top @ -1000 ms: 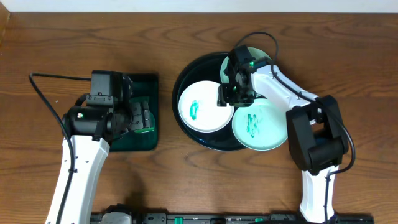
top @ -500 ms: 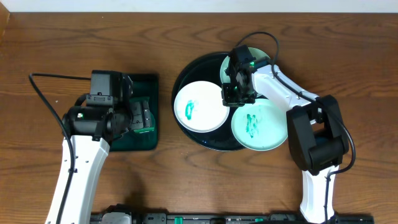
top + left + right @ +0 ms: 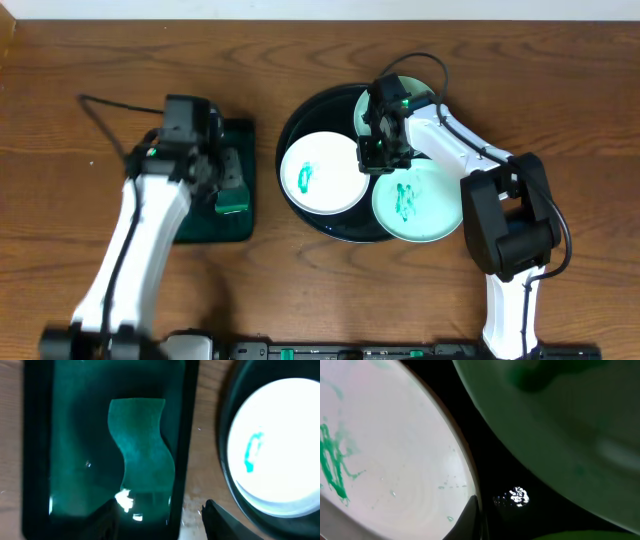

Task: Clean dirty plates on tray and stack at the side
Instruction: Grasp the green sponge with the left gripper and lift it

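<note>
My left gripper is hanging empty with one finger past the green tray's edge. I need to move it inward, go lower and pinch the sponge [image 3: 148, 467] before lifting it.
The round black tray [image 3: 300, 120] holds three dirty plates. The left white plate [image 3: 320, 175] [image 3: 385, 460] [image 3: 280, 445] carries a green smear. My right gripper [image 3: 378, 152] [image 3: 476, 515] is shut on this plate's right rim, one dark finger lying over the edge. A mint plate [image 3: 415, 205] with green scribbles sits front right. The back plate [image 3: 412, 88] [image 3: 560, 425] is mostly hidden under my right arm. My left gripper [image 3: 230, 180] [image 3: 160, 527] hangs open over the right edge of the green tray, with nothing between its fingers.
A dark green rectangular tray [image 3: 235, 130] [image 3: 35, 460] sits left of the black tray with a green sponge [image 3: 233, 207] [image 3: 140, 445] lying in it. Bare wooden table [image 3: 300, 290] surrounds both trays. A black cable [image 3: 110, 105] trails behind my left arm.
My right gripper closed on the left plate's rim, and the plate shifted slightly left. My left arm moved down and towards the back over the green tray.
</note>
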Controlling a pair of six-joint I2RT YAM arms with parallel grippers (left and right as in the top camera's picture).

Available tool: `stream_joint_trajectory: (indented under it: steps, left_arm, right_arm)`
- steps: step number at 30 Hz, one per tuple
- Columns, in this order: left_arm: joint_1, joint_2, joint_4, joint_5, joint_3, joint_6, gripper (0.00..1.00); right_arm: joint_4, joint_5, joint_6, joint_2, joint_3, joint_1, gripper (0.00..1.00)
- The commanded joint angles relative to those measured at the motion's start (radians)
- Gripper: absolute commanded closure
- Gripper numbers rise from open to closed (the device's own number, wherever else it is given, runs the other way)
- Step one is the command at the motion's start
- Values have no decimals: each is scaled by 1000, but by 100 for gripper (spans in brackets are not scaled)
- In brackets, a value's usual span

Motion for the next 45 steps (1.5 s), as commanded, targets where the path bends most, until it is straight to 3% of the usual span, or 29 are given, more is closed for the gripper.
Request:
stream_joint_trajectory:
  steps: [1,4,6,7,13,15,26,27,29,34,37,40,42,45]
  left_arm:
    - [5,116,39,-45,-13,-5,44]
    - [5,185,48,-46,-13,-5,45]
    - [6,211,48,-47,-13,-5,57]
    - [6,221,51,-46,-13,-5,58]
    - [11,267,75,-129,-13,-97,57]
    - [17,296,87,-129,-13,-96,52]
    - [19,380,148,-113,-13,-96,52]
    - [19,380,155,-113,-13,-96,50]
    - [19,380,164,-97,-13,-96,34]
    - [19,380,164,-69,-13,-96,26]
    - [19,380,170,-69,-13,-96,38]
    - [19,380,177,-69,-13,-96,71]
    - [19,380,185,-69,-13,-96,79]
    - [19,380,196,-69,-13,-96,81]
  right_arm:
    - [-10,-28,-32,16,12,16,99]
    - [-21,-28,-41,16,12,16,99]
    - [-24,-27,-47,16,12,16,99]
    - [-25,-28,-53,16,12,16,99]
    - [-29,-28,-53,16,12,17,99]
    - [-29,-28,-53,16,12,19,99]
    - [-43,-28,-53,16,12,19,99]
    - [-43,-28,-53,16,12,20,99]
    - [-43,-28,-53,16,12,22,99]
    - [-46,-28,-53,16,12,18,99]
    - [-47,-28,-53,16,12,18,99]
    - [-46,-28,-53,16,12,21,99]
    - [-45,-28,-53,16,12,21,99]
    - [-47,-28,-53,16,12,20,99]
